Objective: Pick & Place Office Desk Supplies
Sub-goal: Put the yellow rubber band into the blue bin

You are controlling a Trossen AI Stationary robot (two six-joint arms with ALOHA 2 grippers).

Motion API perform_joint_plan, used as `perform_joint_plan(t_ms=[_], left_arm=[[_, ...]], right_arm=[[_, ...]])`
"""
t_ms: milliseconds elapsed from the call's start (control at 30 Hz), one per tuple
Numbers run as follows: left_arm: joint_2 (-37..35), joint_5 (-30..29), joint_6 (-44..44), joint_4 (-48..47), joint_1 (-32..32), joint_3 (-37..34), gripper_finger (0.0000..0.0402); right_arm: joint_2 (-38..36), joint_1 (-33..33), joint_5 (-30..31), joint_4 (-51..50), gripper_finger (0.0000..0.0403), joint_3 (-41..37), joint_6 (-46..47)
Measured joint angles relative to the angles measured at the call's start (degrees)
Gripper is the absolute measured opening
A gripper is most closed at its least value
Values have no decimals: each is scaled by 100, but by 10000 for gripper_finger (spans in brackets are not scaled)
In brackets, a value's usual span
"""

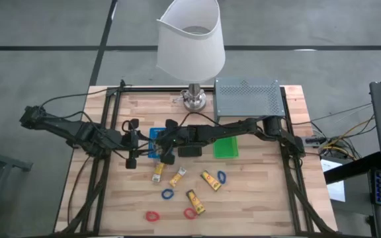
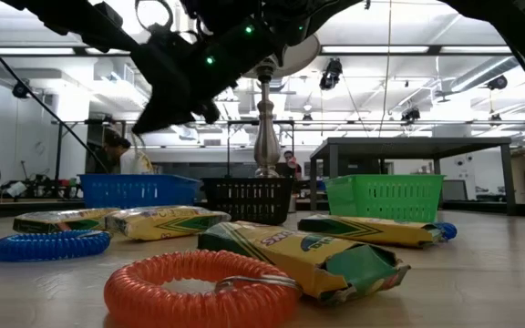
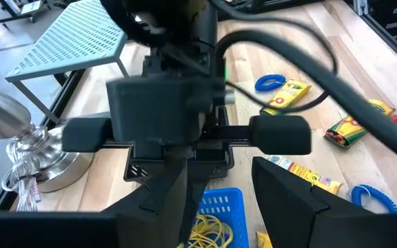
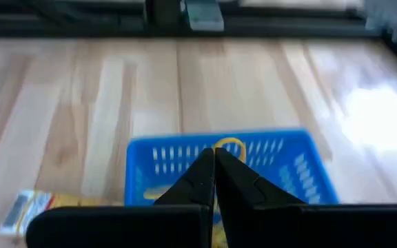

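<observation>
Next, my right gripper releases the yellow rubber band onto the other rubber bands in the blue tray (image 1: 159,146) (image 4: 218,218).
The blue tray (image 1: 155,134) stands left of the table's middle, with tan rubber bands (image 3: 209,231) lying in it. My right gripper (image 1: 166,147) (image 4: 214,160) hangs shut over this tray, and a tan rubber band loop (image 4: 230,146) shows at its fingertips. My left gripper (image 1: 131,143) (image 3: 226,207) is open just left of the tray and touches nothing. Several yellow packets (image 1: 178,177) (image 2: 294,255), two blue rings (image 1: 168,194) and two red rings (image 1: 152,216) (image 2: 199,287) lie flat on the near half of the table. My right gripper pinches a tan rubber band at the very ends of its two fingers, coming from above over the blue tray. The band's loop (image 4: 230,146) sticks out past the fingertips (image 4: 205,169), above the tray (image 4: 288,176). Whether it is lifted clear of the other bands, I cannot tell.
A black tray (image 1: 190,149) and a green tray (image 1: 227,147) stand right of the blue one. A lamp (image 1: 193,99) and a grey perforated shelf (image 1: 249,98) occupy the far edge. Bare wood lies at the near left and near right.
</observation>
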Motion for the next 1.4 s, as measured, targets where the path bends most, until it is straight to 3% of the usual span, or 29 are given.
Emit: perform_joint_plan(t_ms=[167, 533, 1167, 1400], left_arm=[[2, 15, 0, -8, -2, 0, 168], [2, -1, 0, 5, 0, 0, 168], [2, -2, -2, 5, -1, 0, 168], [2, -2, -2, 5, 0, 0, 168]], right_arm=[[0, -134, -140, -527, 8, -19, 343], [0, -290, -318, -527, 8, -396, 845], [0, -285, -572, -363, 9, -501, 921], [0, -297, -558, -253, 48, -503, 797]])
